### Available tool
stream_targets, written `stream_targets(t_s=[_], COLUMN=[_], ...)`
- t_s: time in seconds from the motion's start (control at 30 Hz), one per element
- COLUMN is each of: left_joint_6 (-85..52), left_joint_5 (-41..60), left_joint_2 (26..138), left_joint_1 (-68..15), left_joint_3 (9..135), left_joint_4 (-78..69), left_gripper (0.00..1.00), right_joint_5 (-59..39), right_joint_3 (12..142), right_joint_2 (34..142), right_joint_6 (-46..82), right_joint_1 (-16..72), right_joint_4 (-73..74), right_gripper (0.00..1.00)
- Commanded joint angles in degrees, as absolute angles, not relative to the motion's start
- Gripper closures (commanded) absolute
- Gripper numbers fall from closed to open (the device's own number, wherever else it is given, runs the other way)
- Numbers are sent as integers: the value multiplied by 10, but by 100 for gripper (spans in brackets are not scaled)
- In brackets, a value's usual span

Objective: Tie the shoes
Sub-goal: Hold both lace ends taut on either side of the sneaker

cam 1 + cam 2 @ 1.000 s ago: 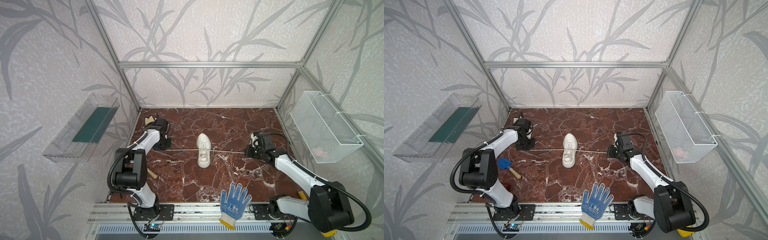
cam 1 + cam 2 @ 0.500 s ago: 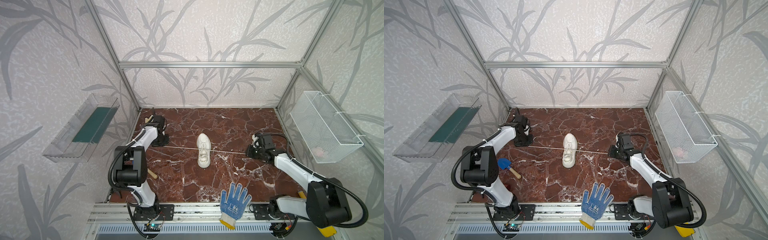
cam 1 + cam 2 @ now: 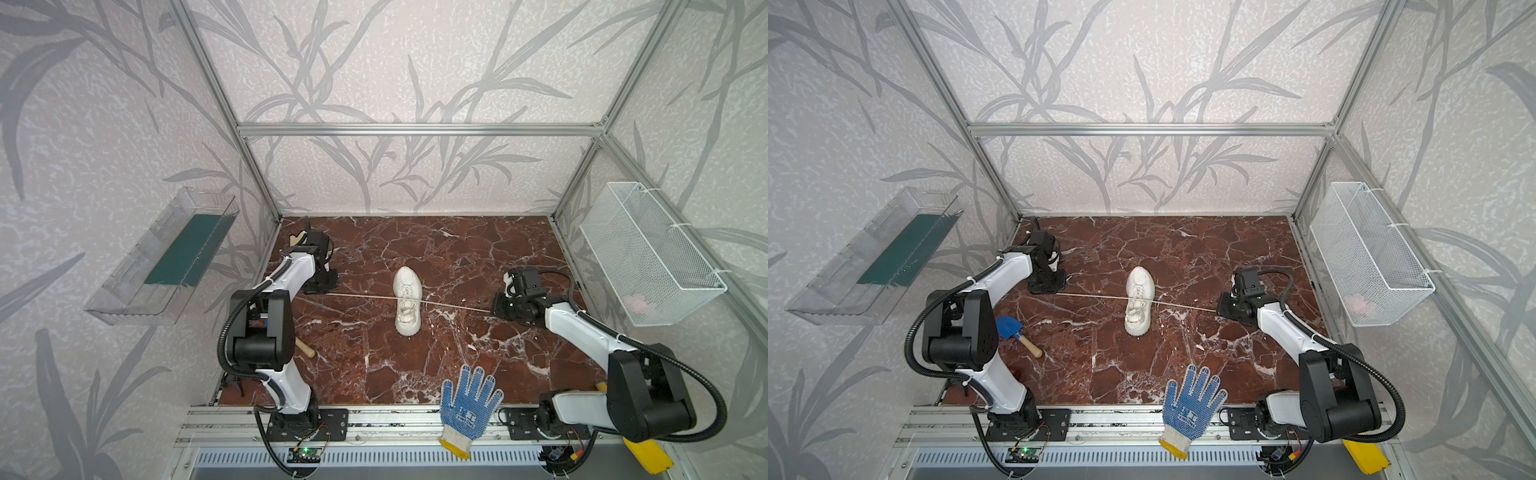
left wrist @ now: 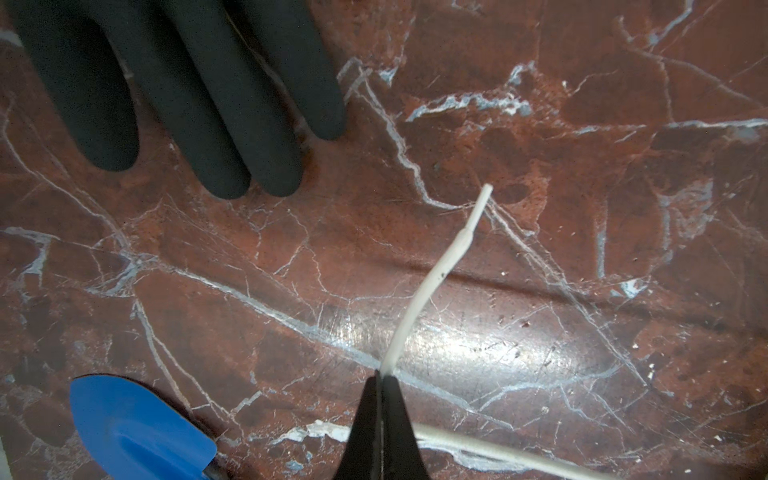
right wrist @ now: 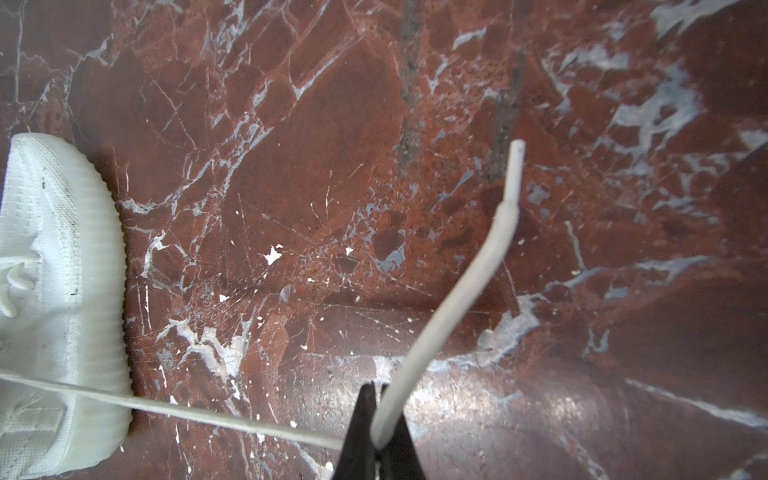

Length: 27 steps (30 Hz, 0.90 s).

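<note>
My right gripper is going to release the lace on the table next to the shoe, outward from the blue dotted glove's fingers (image 3: 474, 313) (image 5: 365, 328).
The off-white shoe (image 3: 407, 306) (image 3: 1139, 306) lies mid-table, its toe toward the back. Its two laces run out taut to either side in both top views. My left gripper (image 3: 328, 291) (image 3: 1054, 291) sits at the left lace's far end. In the left wrist view this gripper (image 4: 381, 376) is shut on the lace (image 4: 436, 282), with the tip sticking out past the jaws. My right gripper (image 3: 496, 309) (image 3: 1221, 309) is to the shoe's right. In the right wrist view it (image 5: 376, 390) is shut on the other lace (image 5: 469, 291), beside the shoe's sole (image 5: 95, 291).
A blue dotted glove (image 3: 467, 403) hangs over the front edge. A blue trowel (image 3: 1013, 330) lies by the left arm, and a black glove (image 4: 187, 95) lies near the left gripper. A wire basket (image 3: 648, 253) and a clear tray (image 3: 166, 257) hang on the side walls.
My left gripper has shifted a little with its lace end near the back left corner. The right gripper has hardly moved. Both laces stay stretched.
</note>
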<state>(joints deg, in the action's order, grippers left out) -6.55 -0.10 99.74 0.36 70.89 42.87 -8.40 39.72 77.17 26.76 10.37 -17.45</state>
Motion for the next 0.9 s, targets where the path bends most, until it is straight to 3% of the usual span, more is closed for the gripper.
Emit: stream_targets(t_s=[0.0, 0.63, 0.87], left_joint_6=[-57, -47, -64], left_joint_5=[-35, -37, -3], left_joint_2=[1004, 1003, 1007], left_joint_1=[21, 28, 27], left_joint_3=[714, 720, 717], left_joint_4=[431, 429, 428], left_gripper=[100, 100, 100], right_joint_5=[-42, -12, -75], right_joint_3=[413, 427, 431], right_joint_2=[780, 793, 812], right_joint_6=[261, 242, 242], right_joint_1=[95, 83, 83], right_joint_4=[-197, -213, -194], right_gripper=[100, 100, 100])
